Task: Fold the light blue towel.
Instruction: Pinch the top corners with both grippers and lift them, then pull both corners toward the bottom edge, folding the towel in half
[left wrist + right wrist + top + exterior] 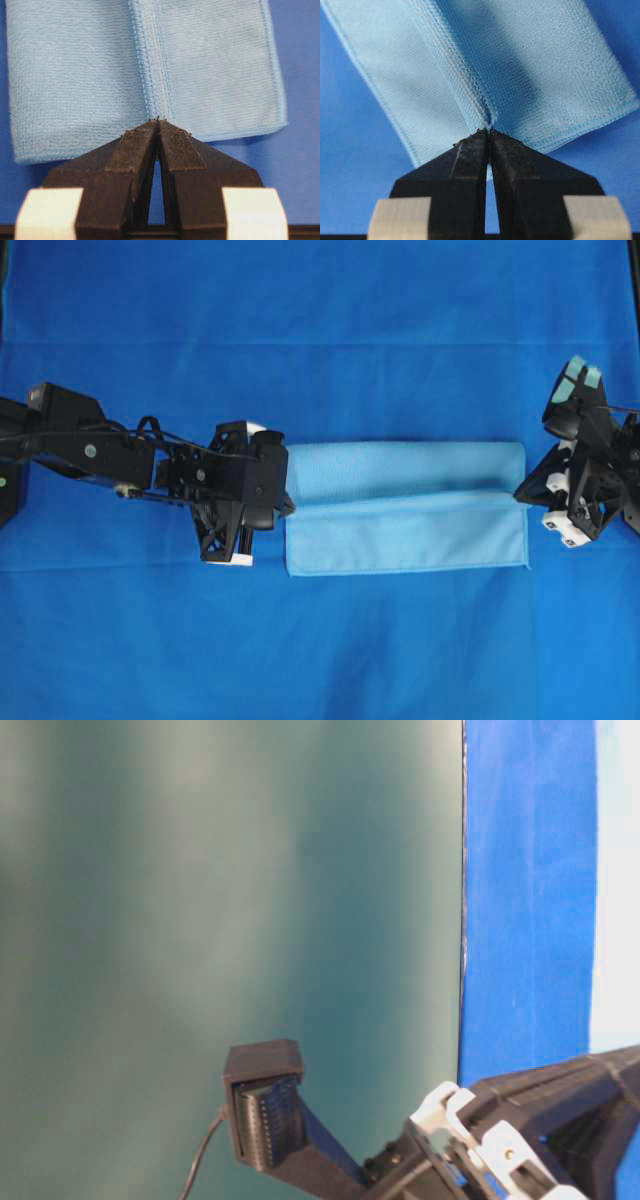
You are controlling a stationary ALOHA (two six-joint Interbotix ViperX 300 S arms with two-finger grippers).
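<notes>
My right gripper is to release the end of the hem. It will do that on the light blue towel's lower layer (515, 534) (449, 146), near its front corner.
The light blue towel (405, 508) lies flat in the middle of the dark blue table covering (320, 640), its far half folded over toward the front so a stitched hem runs along its middle. My left gripper (288, 506) is shut at the towel's left end, its tips pinching the end of that hem (156, 75); the same gripper (158, 121) shows in the left wrist view. My right gripper (520, 496) is shut on the hem's right end. In the right wrist view the towel (535, 65) puckers at that gripper's (488, 131) tips.
The royal-blue table covering (300, 165) spreads on all sides of the towel. The table-level view shows only a dark green wall (220, 900), a strip of blue cloth (525, 900), a pale strip of the towel at the right edge and part of a black arm (530, 1120).
</notes>
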